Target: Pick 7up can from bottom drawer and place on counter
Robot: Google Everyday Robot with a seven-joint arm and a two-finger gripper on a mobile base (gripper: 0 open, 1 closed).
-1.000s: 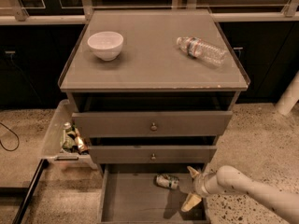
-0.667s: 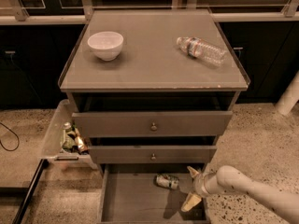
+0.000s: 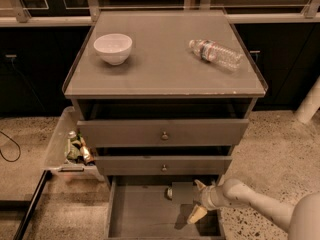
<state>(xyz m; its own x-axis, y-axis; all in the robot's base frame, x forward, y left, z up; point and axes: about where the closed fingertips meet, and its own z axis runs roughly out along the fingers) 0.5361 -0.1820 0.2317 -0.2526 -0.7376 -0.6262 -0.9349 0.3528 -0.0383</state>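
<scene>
My gripper needs to next move to the 7up can's body point(image 3: 181, 193) near the back of the bottom drawer, and it should close on the can there.
The bottom drawer point(image 3: 135, 214) is pulled out at the foot of the cabinet. The 7up can point(image 3: 175, 192) lies on its side near the back of the drawer floor, partly in shadow. My gripper point(image 3: 198, 200) reaches in from the right, low over the drawer's right side. Its two pale fingers are spread apart, just right of the can and not closed on it. The counter point(image 3: 160, 64) is the flat grey top of the cabinet above.
A white bowl point(image 3: 113, 48) stands on the counter's left. A clear water bottle point(image 3: 216, 54) lies on its right. The two upper drawers with knobs point(image 3: 164, 135) are slightly open above the gripper. A tray of items point(image 3: 75, 149) hangs at the cabinet's left side.
</scene>
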